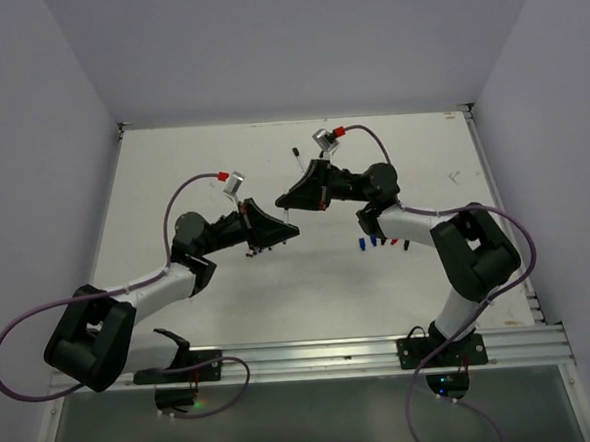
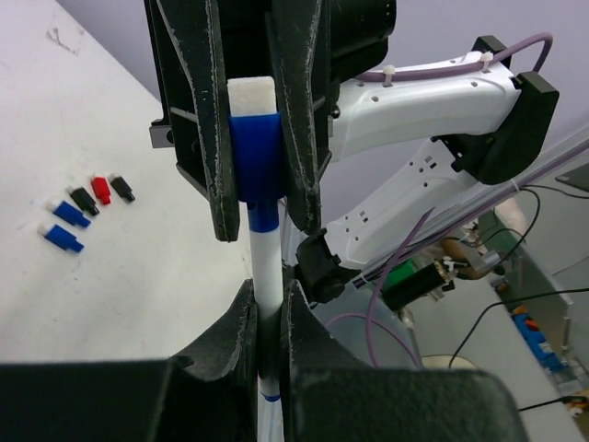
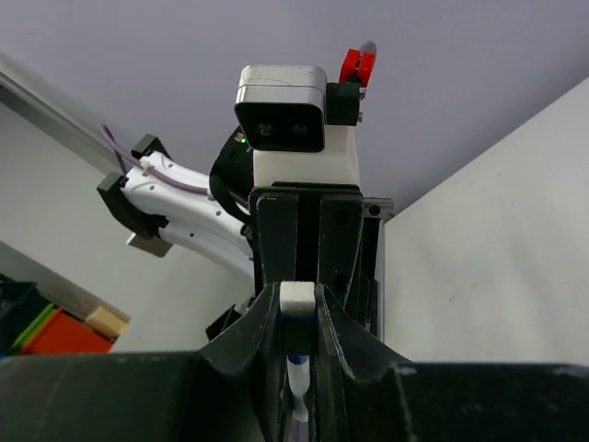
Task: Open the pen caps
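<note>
My left gripper has the pen. It will let go of it beside the row of pens (image 1: 245, 244), at the end farthest from the loose caps.
Above mid-table, one pen is held between both arms. My left gripper (image 2: 268, 308) (image 1: 283, 229) is shut on its thin white barrel (image 2: 267, 267). My right gripper (image 3: 298, 308) (image 1: 286, 199) is shut on the blue pen cap (image 2: 255, 157), whose white end (image 3: 297, 299) shows between the fingers. A narrower blue section (image 2: 264, 217) shows between cap and barrel. Several loose pen caps lie on the table: blue ones (image 2: 69, 214) (image 2: 63, 238), black ones (image 2: 84, 200) (image 2: 122, 188) and a red one (image 2: 101, 191), seen in the top view as a small row (image 1: 381, 242).
Another pen (image 1: 298, 158) lies on the table behind the grippers. The white table (image 1: 192, 177) is walled at the back and both sides, with a metal rail (image 1: 313, 355) along the near edge. The right arm's elbow (image 1: 477, 250) rises beside the cap row.
</note>
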{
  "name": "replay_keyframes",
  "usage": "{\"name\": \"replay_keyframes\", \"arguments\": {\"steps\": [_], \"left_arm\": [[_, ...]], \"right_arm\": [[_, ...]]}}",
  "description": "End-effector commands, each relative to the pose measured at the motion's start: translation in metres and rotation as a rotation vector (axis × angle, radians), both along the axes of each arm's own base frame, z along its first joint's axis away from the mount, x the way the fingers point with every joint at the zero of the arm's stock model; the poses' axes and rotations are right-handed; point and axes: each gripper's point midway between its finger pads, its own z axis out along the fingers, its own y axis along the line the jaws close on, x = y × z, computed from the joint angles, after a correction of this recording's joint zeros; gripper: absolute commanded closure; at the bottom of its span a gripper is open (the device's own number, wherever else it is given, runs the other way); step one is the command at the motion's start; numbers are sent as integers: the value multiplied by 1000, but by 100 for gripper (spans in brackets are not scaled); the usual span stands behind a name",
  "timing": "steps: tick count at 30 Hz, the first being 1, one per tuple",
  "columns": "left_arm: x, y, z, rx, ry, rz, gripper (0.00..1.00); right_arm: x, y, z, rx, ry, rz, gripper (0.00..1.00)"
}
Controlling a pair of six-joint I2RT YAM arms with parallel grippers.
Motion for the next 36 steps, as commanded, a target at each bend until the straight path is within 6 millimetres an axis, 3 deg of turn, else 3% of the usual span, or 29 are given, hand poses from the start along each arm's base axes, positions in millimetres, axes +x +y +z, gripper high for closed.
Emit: {"name": "replay_keyframes", "arguments": {"steps": [1, 3, 4, 5, 6, 7, 8, 9, 10, 11, 12, 13, 14, 16, 18, 20, 21, 22, 23, 24, 26, 27, 28, 30, 32, 33, 34, 35, 36], "left_arm": [[-50, 4, 41, -78, -262, -206, 100], [-42, 3, 45, -58, -326, -160, 100], [-19, 1, 24, 59, -179, -58, 100], [10, 5, 5, 204, -285, 76, 100], [37, 9, 16, 303, -299, 215, 100], [62, 29, -34, 570, -148, 426, 100], [68, 40, -44, 663, -123, 499, 100], [79, 58, -53, 722, -99, 609, 100], [88, 74, -53, 737, -87, 699, 100], [93, 84, -59, 767, -74, 755, 100], [97, 94, -61, 792, -57, 811, 100], [103, 112, -66, 844, -46, 914, 100], [104, 116, -68, 858, -57, 944, 100], [106, 121, -76, 889, -58, 962, 100], [107, 110, -77, 868, -79, 910, 100], [85, 54, -70, 673, -135, 578, 100], [79, 40, -56, 538, -175, 492, 100], [68, 35, -49, 477, -174, 430, 100], [60, 28, -43, 429, -163, 394, 100], [40, 15, -30, 325, -231, 279, 100], [16, 4, -20, 229, -289, 128, 100], [-4, 1, -19, 169, -272, 34, 100], [-26, -4, 1, 70, -369, -65, 100], [-42, -5, 11, 5, -345, -172, 100], [-47, -7, 4, -25, -252, -214, 100], [-45, -7, 6, -43, -260, -209, 100], [-43, -7, 5, -44, -245, -197, 100], [-37, -8, 3, -31, -260, -168, 100], [-22, -11, -13, 36, -164, -109, 100]], "right_arm": [[-8, -15, 14, 96, -116, 23, 100], [1, -15, 7, 65, -77, -8, 100], [11, -14, 2, 35, -55, -60, 100], [27, -12, -11, -29, -170, -160, 100], [31, -11, -31, -218, -52, -216, 100], [68, -20, -50, -381, -54, -466, 100], [79, -29, -66, -558, -163, -562, 100], [80, -38, -83, -755, -96, -635, 100], [94, -57, -94, -888, -68, -757, 100], [120, -105, -100, -1067, -36, -1065, 100], [119, -130, -114, -1260, 0, -1129, 100], [120, -153, -118, -1363, 23, -1225, 100], [125, -177, -115, -1442, 17, -1347, 100], [126, -195, -118, -1507, 37, -1393, 100], [129, -193, -114, -1463, 30, -1407, 100], [130, -186, -113, -1407, 61, -1366, 100], [136, -172, -117, -1327, 63, -1314, 100], [135, -157, -115, -1256, 67, -1255, 100], [134, -150, -112, -1205, 86, -1235, 100], [138, -148, -114, -1151, 113, -1208, 100], [131, -110, -112, -971, 153, -993, 100], [142, -101, -107, -841, 141, -959, 100], [130, -78, -101, -745, 149, -805, 100], [125, -51, -85, -608, 122, -680, 100], [106, -27, -68, -458, 149, -525, 100], [107, -22, -54, -367, 120, -515, 100], [107, -22, -52, -359, 112, -517, 100], [111, -28, -65, -418, 150, -560, 100], [116, -33, -61, -447, 133, -594, 100]]}}
